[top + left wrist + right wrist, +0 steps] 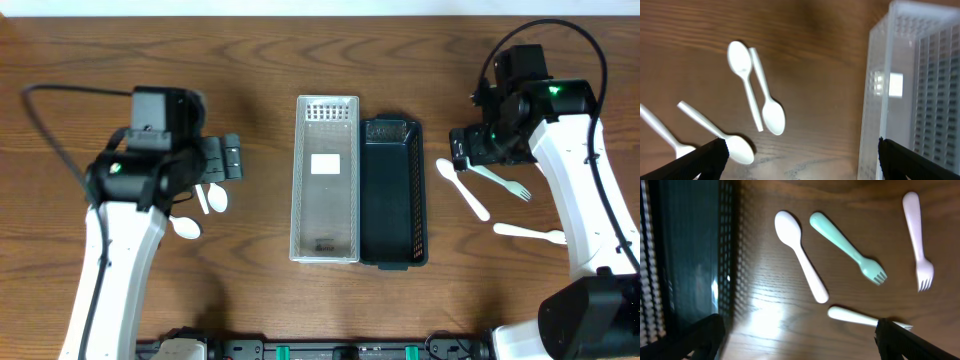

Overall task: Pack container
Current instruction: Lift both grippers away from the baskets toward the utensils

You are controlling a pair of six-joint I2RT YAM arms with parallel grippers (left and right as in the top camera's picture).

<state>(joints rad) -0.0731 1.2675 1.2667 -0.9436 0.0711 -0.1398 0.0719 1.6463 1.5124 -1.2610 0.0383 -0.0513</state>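
The white spoon beside the dark green container is next for my right gripper, which should go there and close on the middle of the spoon's handle (467,195) (809,272).
A clear perforated container (325,180) lies in the middle of the table, and a dark green container (394,192) sits against its right side. White spoons (215,198) lie just below my left gripper (228,158), which is open and empty. In the left wrist view, several white spoons (771,110) lie left of the clear container (910,100), ahead of the open left gripper (802,145). My right gripper (462,148) is open and empty beside the green container. In the right wrist view, a white spoon (800,255), a mint fork (847,247) and a white fork (917,240) lie ahead of the right gripper (800,322).
Another white fork (530,233) lies on the wood at the far right, near the right arm. A further white utensil handle (860,317) lies close to my right gripper's right finger. The green container's wall (685,255) stands by its left finger.
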